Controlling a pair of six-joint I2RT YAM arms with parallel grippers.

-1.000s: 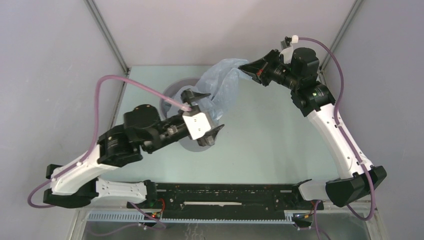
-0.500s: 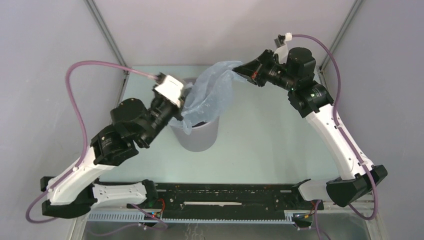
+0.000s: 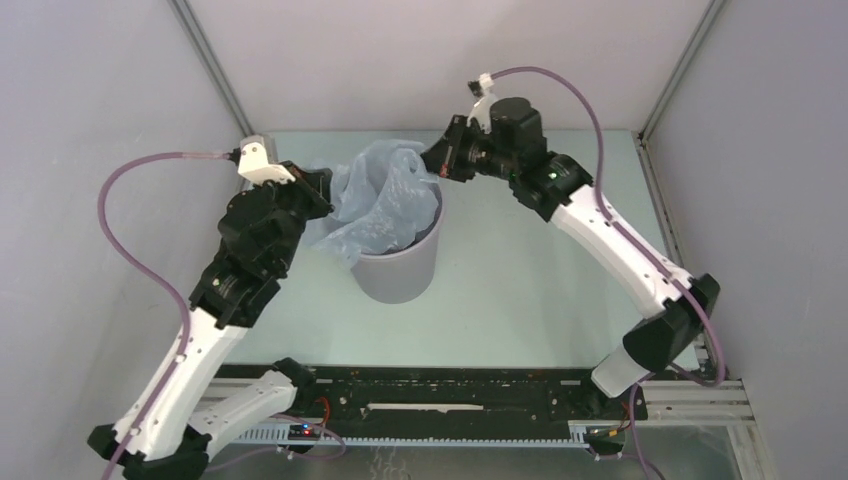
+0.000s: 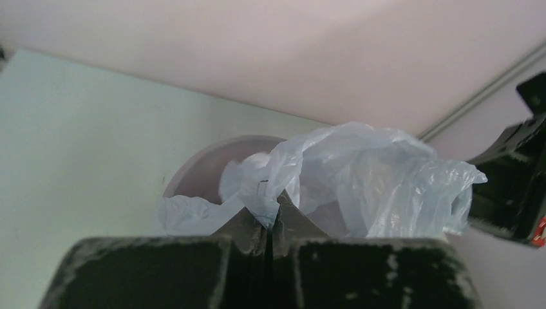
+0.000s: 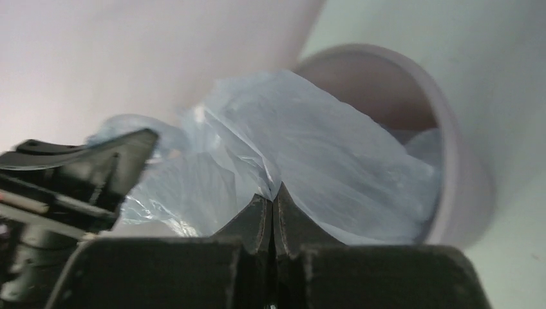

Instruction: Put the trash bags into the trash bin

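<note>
The trash bag is bunched across the trash bin's opening, so the robot's left gripper will open, grab the trash bag's loose edge (image 3: 322, 232) near the trash bin's rim and spread it wide.
The pale blue, wrinkly trash bag (image 3: 385, 200) is draped over the mouth of the upright grey trash bin (image 3: 400, 268), part of it hanging inside and part spilling over the left rim. My left gripper (image 3: 322, 190) is shut on the bag's left edge, just outside the rim; in the left wrist view its tips (image 4: 270, 215) pinch a fold of the bag (image 4: 360, 183) above the bin (image 4: 206, 158). My right gripper (image 3: 437, 160) is shut on the bag's far right edge; its tips (image 5: 273, 196) pinch the film (image 5: 315, 151) beside the bin's rim (image 5: 460, 187).
The bin stands mid-table on the pale green top (image 3: 540, 270). Grey walls with metal posts (image 3: 215, 70) close the back and sides. Purple cables (image 3: 150, 165) loop off both wrists. A black rail (image 3: 450, 395) runs along the near edge.
My left gripper went from open in front of the bin to shut on the bag's left edge, then drew back left. My right gripper carried the bag's other edge leftward over the bin.
</note>
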